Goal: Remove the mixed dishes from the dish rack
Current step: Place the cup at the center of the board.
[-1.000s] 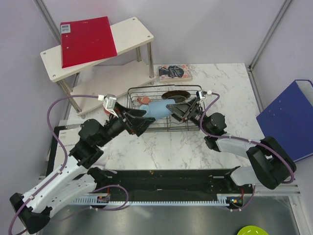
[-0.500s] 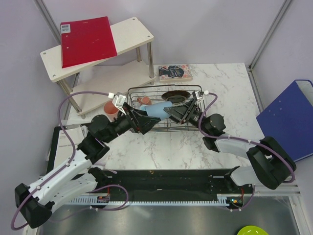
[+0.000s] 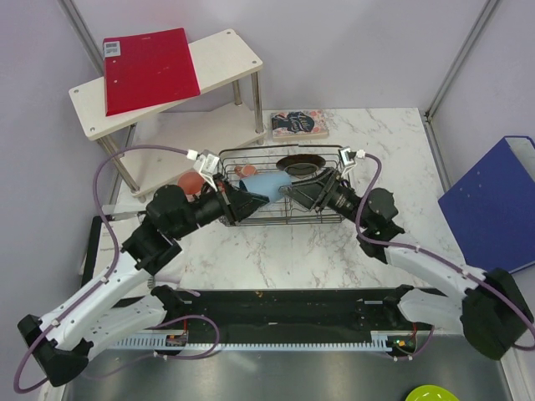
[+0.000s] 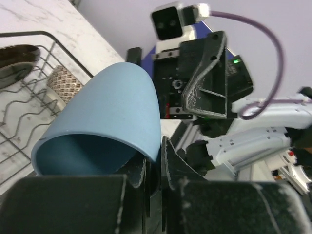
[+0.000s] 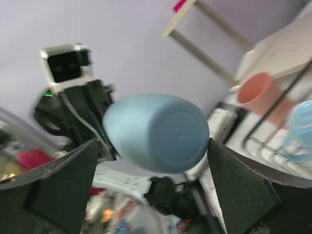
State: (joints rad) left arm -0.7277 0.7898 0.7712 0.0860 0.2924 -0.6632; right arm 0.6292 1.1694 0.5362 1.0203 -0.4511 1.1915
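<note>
The robot's left gripper should release the blue cup on the marble counter [image 3: 290,266] between the dish rack and the dark front edge.
A blue cup [image 3: 269,183] lies on its side in the air over the dark wire dish rack [image 3: 330,219]. My left gripper [image 3: 247,198] is shut on its rim [image 4: 146,151], one finger inside the mouth and one outside. From the right, my right gripper [image 3: 299,190] faces the cup's base [image 5: 156,131], open, with a finger standing off to each side. A dark red-brown plate [image 3: 301,163] rests in the rack's back row. A salmon-pink tumbler [image 3: 191,181] stands just left of the rack. A light-blue mug [image 5: 300,126] shows at the right wrist view's edge.
A white two-tier shelf [image 3: 226,50] with a red folder [image 3: 150,67] stands at the back left. A book [image 3: 298,124] lies behind the rack. A blue binder [image 3: 493,200] is at the right. A lime-green dish [image 3: 430,393] sits at the bottom right.
My left gripper reached in and closed on the blue cup's rim. My right gripper let go of the cup and opened wide. The cup has shifted slightly left.
</note>
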